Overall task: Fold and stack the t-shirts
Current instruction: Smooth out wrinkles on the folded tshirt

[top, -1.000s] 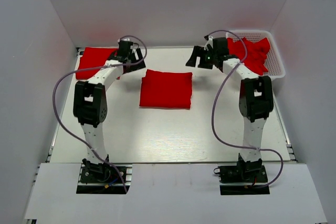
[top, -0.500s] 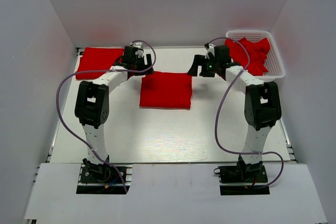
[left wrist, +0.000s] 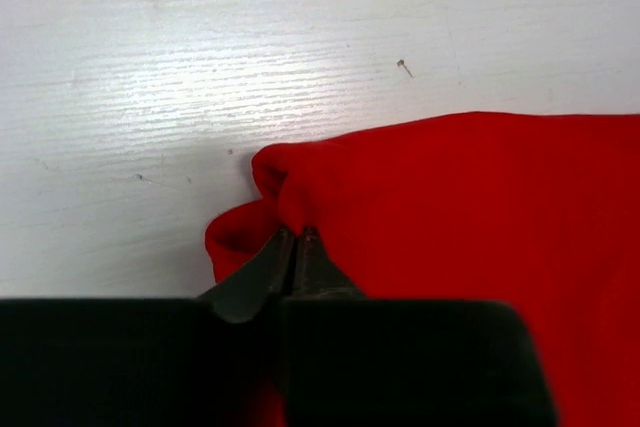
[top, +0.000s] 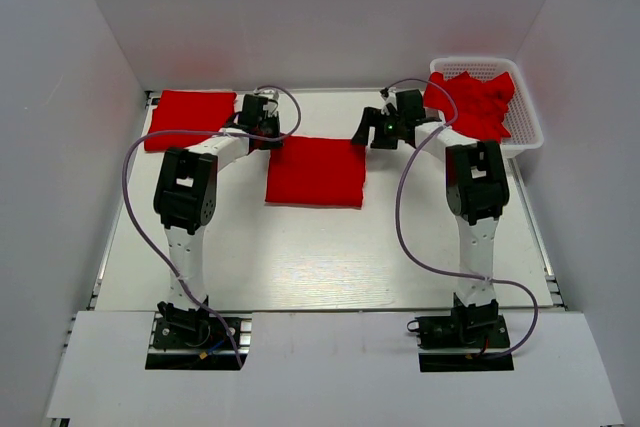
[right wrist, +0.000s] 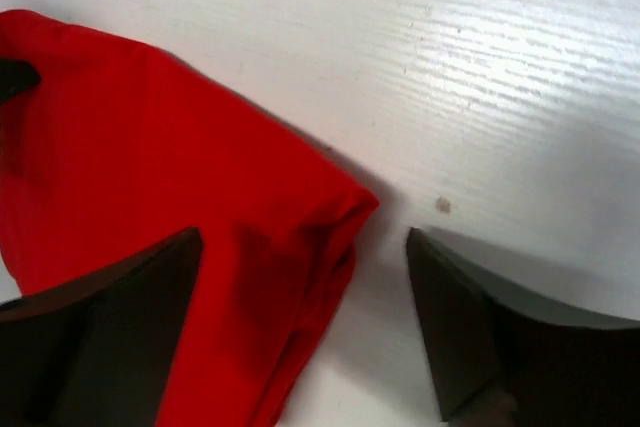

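Observation:
My left gripper pinches the middle t-shirt's far corner in a pucker; I will open, then grip farther down the t-shirt's side [top: 270, 169] before lifting.
A folded red t-shirt [top: 315, 171] lies in the middle of the white table [top: 300, 257]. My left gripper [top: 272, 135] is at the shirt's far left corner. In the left wrist view its jaws [left wrist: 297, 233] are shut, pinching a puckered fold of the red cloth [left wrist: 480, 237]. My right gripper [top: 366, 134] is at the far right corner. In the right wrist view it is open [right wrist: 305, 242], and the corner of the cloth [right wrist: 150, 137] lies between its two fingers. A second folded t-shirt [top: 188, 107] lies flat at the far left.
A white lattice basket [top: 531, 133] stands at the far right with crumpled red t-shirts [top: 478, 102] heaped in it. White walls enclose the table at the back and both sides. Purple cables loop beside each arm.
Both grippers have come down onto the middle shirt's far corners. The left jaws have shut on the cloth; the right jaws have narrowed slightly.

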{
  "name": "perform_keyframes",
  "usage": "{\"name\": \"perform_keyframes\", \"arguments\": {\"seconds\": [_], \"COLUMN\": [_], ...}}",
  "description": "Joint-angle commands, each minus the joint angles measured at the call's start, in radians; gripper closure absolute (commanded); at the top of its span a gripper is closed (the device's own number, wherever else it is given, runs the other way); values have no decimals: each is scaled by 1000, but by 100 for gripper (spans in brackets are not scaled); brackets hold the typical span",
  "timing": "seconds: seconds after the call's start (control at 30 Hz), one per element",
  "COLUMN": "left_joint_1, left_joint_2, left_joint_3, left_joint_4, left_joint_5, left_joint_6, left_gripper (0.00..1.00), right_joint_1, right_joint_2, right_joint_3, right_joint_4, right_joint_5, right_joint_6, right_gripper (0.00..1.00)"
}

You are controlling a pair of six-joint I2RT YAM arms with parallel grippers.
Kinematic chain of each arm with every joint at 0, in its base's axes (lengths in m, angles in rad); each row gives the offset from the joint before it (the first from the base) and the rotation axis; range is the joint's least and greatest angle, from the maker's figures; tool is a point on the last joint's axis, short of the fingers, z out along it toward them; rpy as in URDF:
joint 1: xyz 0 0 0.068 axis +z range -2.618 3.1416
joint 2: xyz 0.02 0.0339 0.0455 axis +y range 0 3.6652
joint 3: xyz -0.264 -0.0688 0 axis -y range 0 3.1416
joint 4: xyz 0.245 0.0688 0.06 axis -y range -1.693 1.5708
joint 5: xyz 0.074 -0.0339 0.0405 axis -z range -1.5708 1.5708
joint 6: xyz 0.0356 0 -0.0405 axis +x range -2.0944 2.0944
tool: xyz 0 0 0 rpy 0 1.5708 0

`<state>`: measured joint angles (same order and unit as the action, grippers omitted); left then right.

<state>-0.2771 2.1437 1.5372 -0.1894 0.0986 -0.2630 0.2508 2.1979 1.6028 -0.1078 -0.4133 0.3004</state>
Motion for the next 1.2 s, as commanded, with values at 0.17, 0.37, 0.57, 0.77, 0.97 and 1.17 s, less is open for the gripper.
{"name": "perform_keyframes", "arguments": {"seconds": [0.17,0.37,0.57,0.77,0.97,1.17], "left_joint_1": [-4,-4,18,18,18,27], "left_joint_2": [-59,-131,-257,-223,-187,-75], "left_joint_3": [26,-56,-175,-166,-177,-103], "left_joint_4": [61,105,176,154,133,99], "left_joint_5": [18,36,10,-23,-123,-157], "left_joint_6": [-8,-8,-8,-8,-18,-27], "left_gripper": [100,100,100,100,100,100], "right_joint_1": [8,13,12,8,11,5], "right_joint_2": [17,-58,-98,-49,46,109], "right_joint_3": [11,-44,-67,-23,65,98], "right_joint_4": [203,255,250,230,188,192], "right_joint_5": [-73,-81,-76,-85,-101,-49], "right_joint_6": [86,69,57,65,66,95], "right_gripper": [82,100,100,100,100,100]}}
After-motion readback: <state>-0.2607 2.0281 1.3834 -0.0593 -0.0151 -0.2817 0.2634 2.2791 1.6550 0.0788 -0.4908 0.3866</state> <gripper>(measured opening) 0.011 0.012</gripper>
